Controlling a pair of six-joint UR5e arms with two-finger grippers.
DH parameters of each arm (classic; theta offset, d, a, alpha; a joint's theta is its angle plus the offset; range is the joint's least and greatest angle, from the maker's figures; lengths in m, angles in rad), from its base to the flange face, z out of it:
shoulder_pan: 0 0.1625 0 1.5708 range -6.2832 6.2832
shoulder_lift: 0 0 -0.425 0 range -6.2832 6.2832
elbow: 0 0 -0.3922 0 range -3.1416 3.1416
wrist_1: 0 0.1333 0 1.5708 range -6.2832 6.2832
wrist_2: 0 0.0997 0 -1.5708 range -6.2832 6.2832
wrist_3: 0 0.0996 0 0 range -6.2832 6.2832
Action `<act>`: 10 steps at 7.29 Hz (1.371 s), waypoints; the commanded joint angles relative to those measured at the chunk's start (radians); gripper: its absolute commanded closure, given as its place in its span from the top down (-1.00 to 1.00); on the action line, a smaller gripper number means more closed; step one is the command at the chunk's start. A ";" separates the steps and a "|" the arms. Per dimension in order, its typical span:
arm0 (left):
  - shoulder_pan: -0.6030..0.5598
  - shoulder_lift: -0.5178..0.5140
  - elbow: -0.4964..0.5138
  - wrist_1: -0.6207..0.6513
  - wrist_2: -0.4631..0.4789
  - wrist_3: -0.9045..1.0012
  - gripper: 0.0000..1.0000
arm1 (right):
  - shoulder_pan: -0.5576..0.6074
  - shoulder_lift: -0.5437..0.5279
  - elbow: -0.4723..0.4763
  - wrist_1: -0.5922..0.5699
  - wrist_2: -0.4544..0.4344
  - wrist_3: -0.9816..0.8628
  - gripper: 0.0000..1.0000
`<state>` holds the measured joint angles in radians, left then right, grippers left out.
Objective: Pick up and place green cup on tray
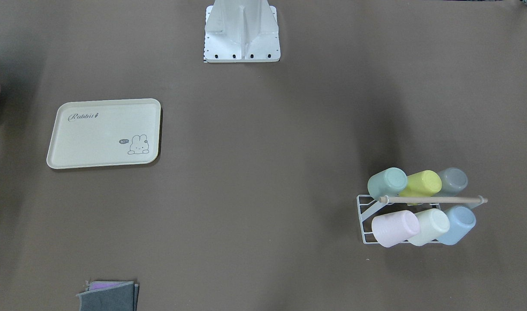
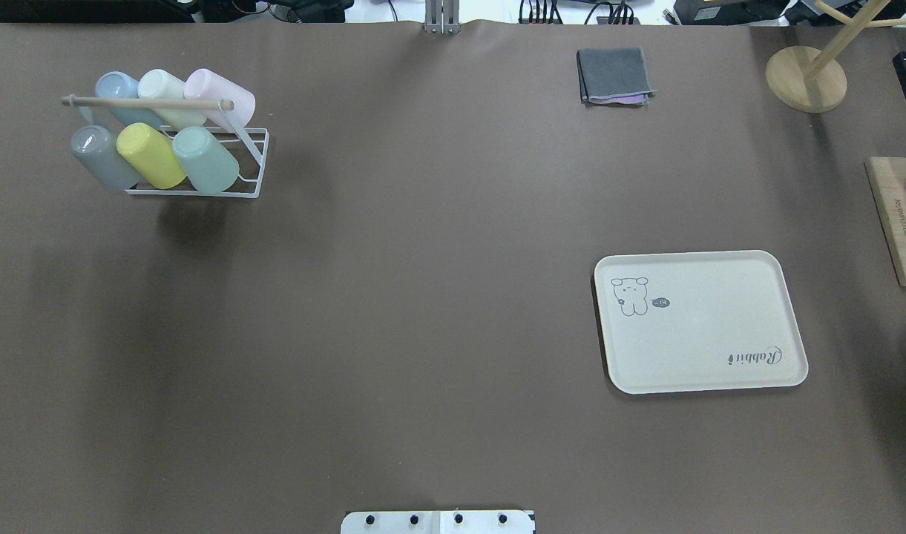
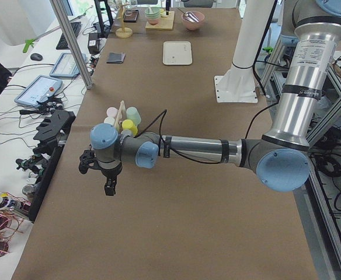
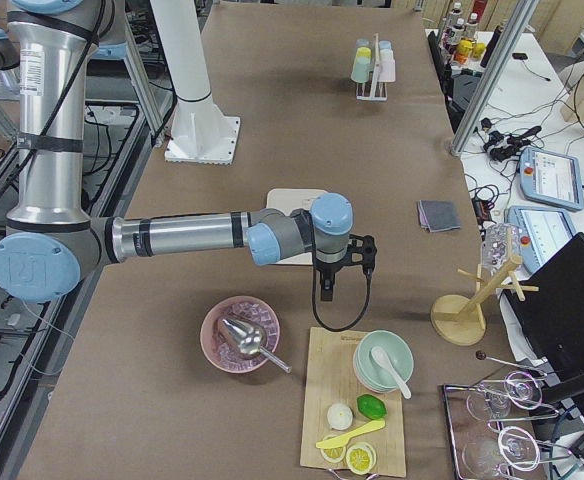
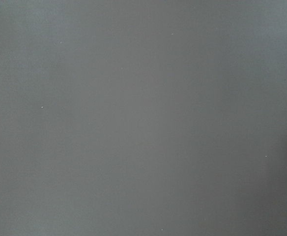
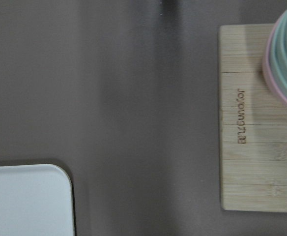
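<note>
Next, I bring my right gripper closed on the short edge (image 1: 51, 145) (image 6: 73, 210) of the cream tray, on the side that faces the bamboo board, away from the rack.
The green cup (image 2: 205, 159) is a pale mint tumbler standing upside down in a white wire rack (image 2: 254, 165), at the right end of the near row, next to a yellow-lime cup (image 2: 150, 154); it also shows in the front view (image 1: 387, 183). The cream "Rabbit" tray (image 2: 705, 326) lies bare on the table's right half. My left gripper (image 3: 108, 187) shows only in the exterior left view, hanging over bare table short of the rack; I cannot tell its state. My right gripper (image 4: 325, 290) shows only in the exterior right view, beside the tray's edge; I cannot tell its state.
The rack also holds grey (image 2: 100, 156), blue, cream and pink cups under a wooden handle bar (image 2: 148, 103). A folded grey cloth (image 2: 614, 76) lies beyond the tray; a wooden stand (image 2: 805, 78) and a bamboo board (image 2: 898, 222) with stacked bowls lie right of the tray. A pink bowl (image 4: 240, 335) sits nearby.
</note>
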<state>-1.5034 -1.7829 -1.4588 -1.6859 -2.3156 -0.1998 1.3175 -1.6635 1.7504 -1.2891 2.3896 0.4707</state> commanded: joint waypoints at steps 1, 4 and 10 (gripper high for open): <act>0.002 -0.009 -0.236 0.289 -0.011 0.000 0.97 | -0.142 0.004 -0.037 0.167 -0.030 0.208 1.00; 0.148 -0.047 -0.515 0.387 -0.031 -0.012 0.97 | -0.273 0.054 -0.135 0.367 -0.113 0.338 1.00; 0.610 -0.277 -0.600 0.324 0.069 -0.130 0.97 | -0.363 0.042 -0.132 0.422 -0.110 0.393 0.98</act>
<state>-0.9834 -2.0355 -2.0360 -1.3161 -2.3105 -0.3338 0.9596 -1.6010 1.6169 -0.8723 2.2793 0.8650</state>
